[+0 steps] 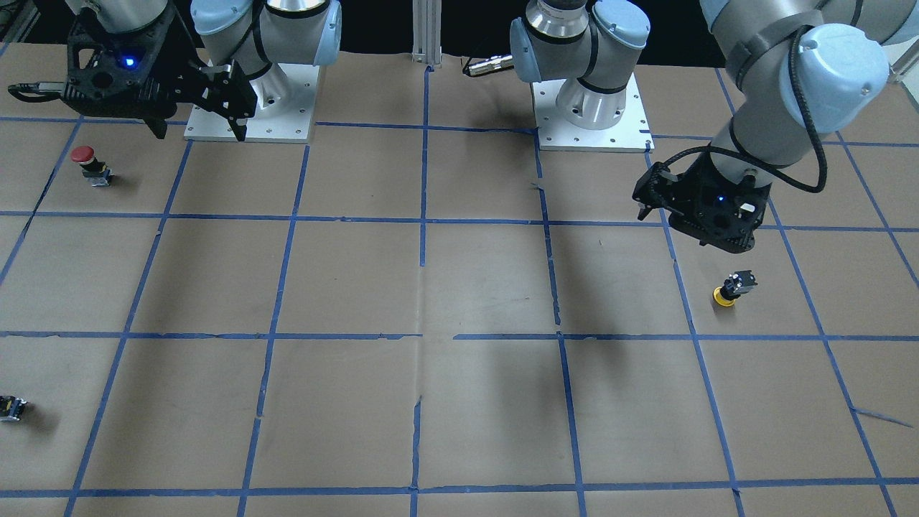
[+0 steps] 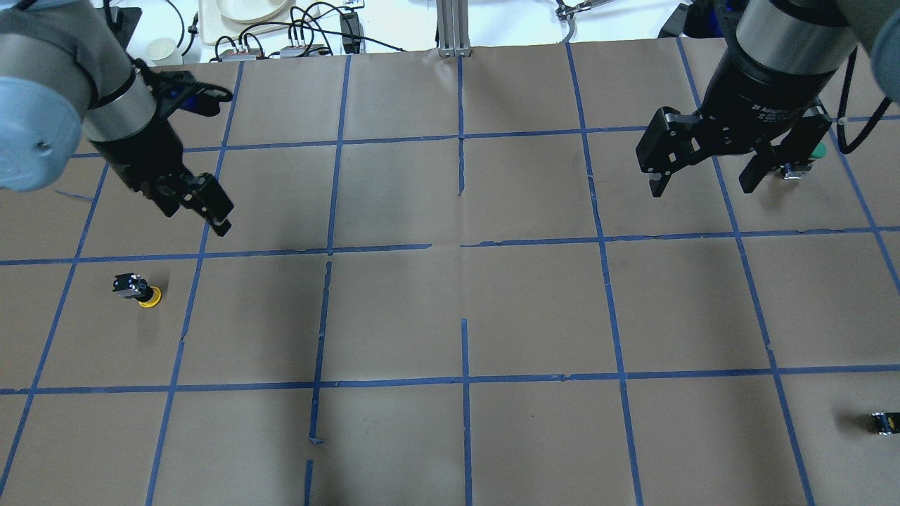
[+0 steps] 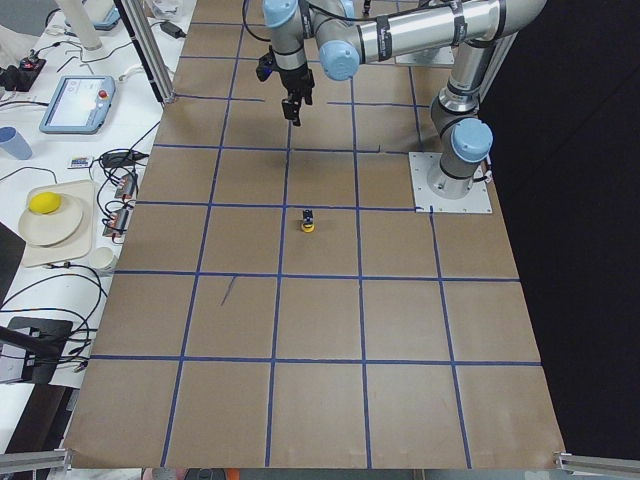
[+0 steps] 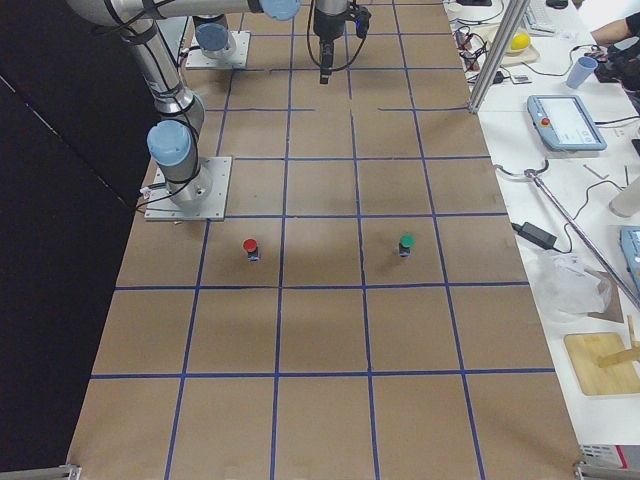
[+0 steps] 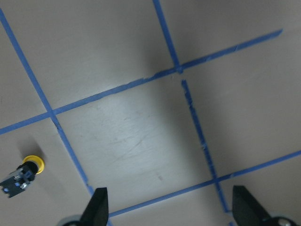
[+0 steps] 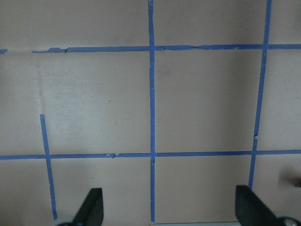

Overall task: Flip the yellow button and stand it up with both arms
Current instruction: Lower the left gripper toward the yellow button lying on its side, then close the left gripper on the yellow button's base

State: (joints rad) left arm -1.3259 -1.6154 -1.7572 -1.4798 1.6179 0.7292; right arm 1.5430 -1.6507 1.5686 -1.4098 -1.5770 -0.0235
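Observation:
My left gripper needs to grip the yellow button's black-and-grey body [image 1: 742, 280] [image 5: 15, 182], at the end that is away from its yellow cap.
The yellow button [image 2: 138, 289] sits on the brown paper at the table's left side, its yellow cap on the paper and its black-and-grey body up. It also shows in the front view [image 1: 731, 289], the left side view [image 3: 309, 221] and the left wrist view [image 5: 23, 173]. My left gripper [image 2: 197, 214] hangs in the air beyond the button, open and empty; its fingers stand wide apart in the left wrist view [image 5: 171, 207]. My right gripper [image 2: 702, 186] is open and empty, high over the table's right side [image 6: 171, 209], far from the button.
A red-capped button [image 1: 90, 164] stands near the right arm's base plate [image 1: 248, 108]. A green-capped button [image 2: 808, 154] is partly hidden behind the right gripper. A tiny dark part with a yellow spot [image 2: 884, 423] lies at the near right edge. Blue tape lines grid the paper.

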